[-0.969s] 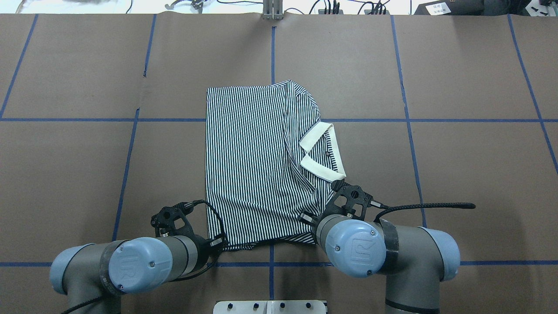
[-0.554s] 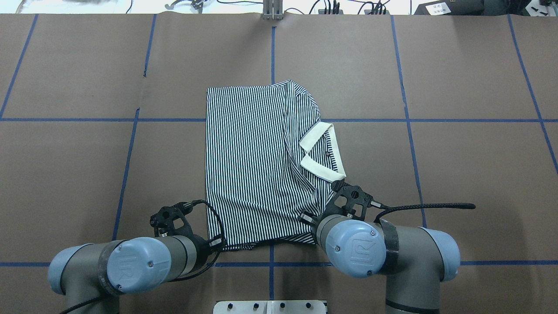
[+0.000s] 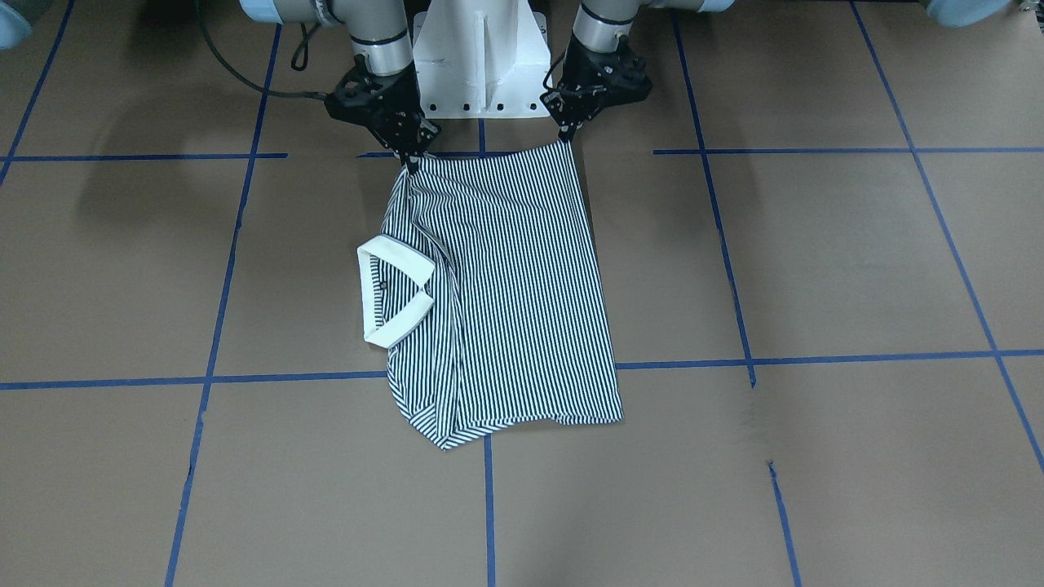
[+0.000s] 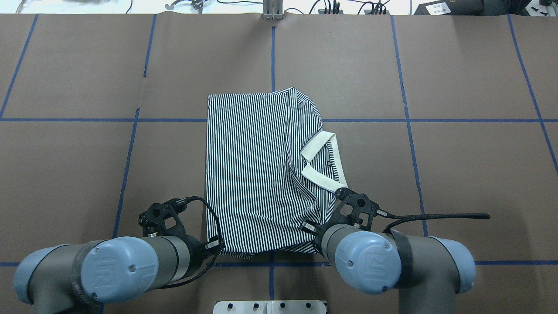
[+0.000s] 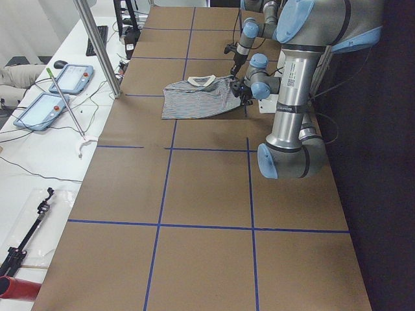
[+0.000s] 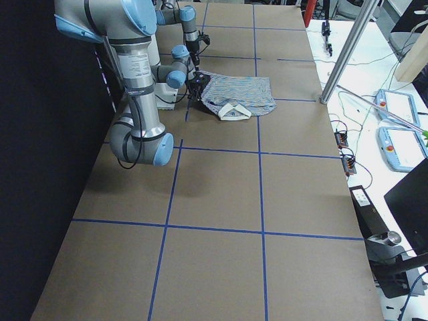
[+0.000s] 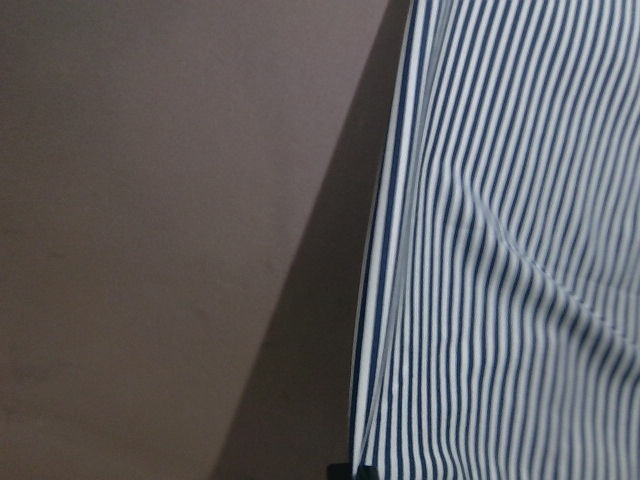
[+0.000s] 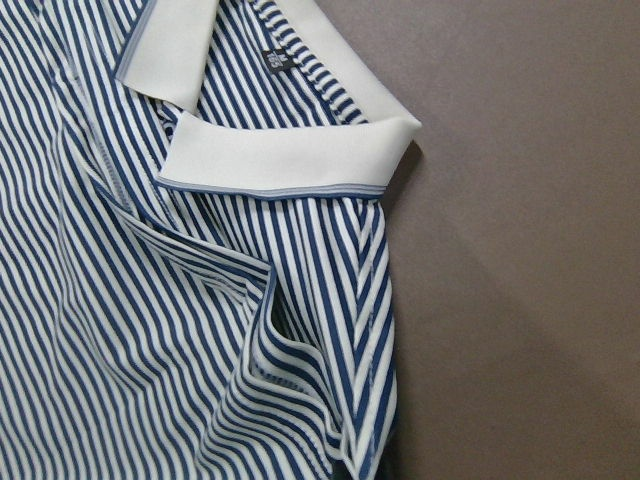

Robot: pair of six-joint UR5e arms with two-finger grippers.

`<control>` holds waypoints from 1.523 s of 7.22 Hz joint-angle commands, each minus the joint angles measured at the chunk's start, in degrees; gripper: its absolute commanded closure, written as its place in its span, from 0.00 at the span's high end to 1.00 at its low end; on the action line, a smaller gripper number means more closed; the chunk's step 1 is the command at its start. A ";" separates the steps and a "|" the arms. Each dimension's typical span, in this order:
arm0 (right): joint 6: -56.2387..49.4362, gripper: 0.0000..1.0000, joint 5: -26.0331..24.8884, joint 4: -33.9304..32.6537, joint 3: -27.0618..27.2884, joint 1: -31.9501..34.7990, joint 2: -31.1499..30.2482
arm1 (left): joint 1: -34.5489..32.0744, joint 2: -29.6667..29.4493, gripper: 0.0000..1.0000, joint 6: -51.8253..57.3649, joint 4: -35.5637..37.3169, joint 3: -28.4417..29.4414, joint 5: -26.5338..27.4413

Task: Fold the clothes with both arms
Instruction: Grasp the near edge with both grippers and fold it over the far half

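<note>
Next, my left gripper releases the near corner of the shirt on its far half [image 3: 585, 339], at a spot that is just short of the blue tape line.
The navy-and-white striped polo shirt [image 4: 253, 174] lies folded lengthwise in the middle of the brown table, with its cream collar [image 4: 320, 163] on the right side. In the front-facing view my left gripper [image 3: 566, 140] is shut on the shirt's [image 3: 506, 293] near hem corner. My right gripper [image 3: 410, 161] is shut on the near corner on the collar [image 3: 400, 297] side. That near edge is lifted slightly and stretched between the two grippers. The left wrist view shows the shirt's side edge [image 7: 500, 250]; the right wrist view shows the collar [image 8: 290, 150] and creased fabric.
The white pedestal base [image 3: 481, 57] stands just behind the grippers. Blue tape lines [image 4: 272, 56] grid the table. Cables and a metal post [image 4: 272, 8] line the far edge. A side bench holds tablets [image 5: 58, 91].
Both arms have risen, dragging the shirt a little closer to the robot; its far edge has slid nearer. Both grips are unchanged.
</note>
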 commanded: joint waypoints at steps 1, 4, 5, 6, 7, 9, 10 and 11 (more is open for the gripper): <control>2.12 0.00 -1.04 -8.73 14.10 -3.29 -3.10 | -0.03 -1.03 0.00 -0.07 4.44 -6.97 -1.14; -4.17 0.00 7.43 -9.84 5.59 11.15 6.71 | -14.57 -7.08 0.00 10.00 4.01 0.43 -5.07; -5.69 0.00 10.18 -8.71 1.89 15.12 7.80 | -18.10 -9.98 0.00 13.96 3.49 5.44 -5.09; -6.14 0.00 10.30 -4.78 -1.89 16.56 7.81 | -20.05 -10.35 0.00 15.82 1.13 8.71 -5.09; -6.14 0.00 12.13 -0.48 -5.67 19.27 8.15 | -20.42 -10.53 0.00 15.93 -2.63 12.05 -5.01; -8.41 0.00 17.76 3.85 -18.73 24.38 13.40 | -21.56 -13.14 0.00 17.76 -5.65 19.15 -4.48; -9.47 0.24 18.29 9.44 -29.07 26.22 17.96 | -24.17 -17.61 0.00 23.95 -8.71 28.60 -4.48; -14.53 0.39 22.13 17.33 -41.70 30.41 22.35 | -26.72 -21.57 0.23 27.76 -16.92 40.00 -4.39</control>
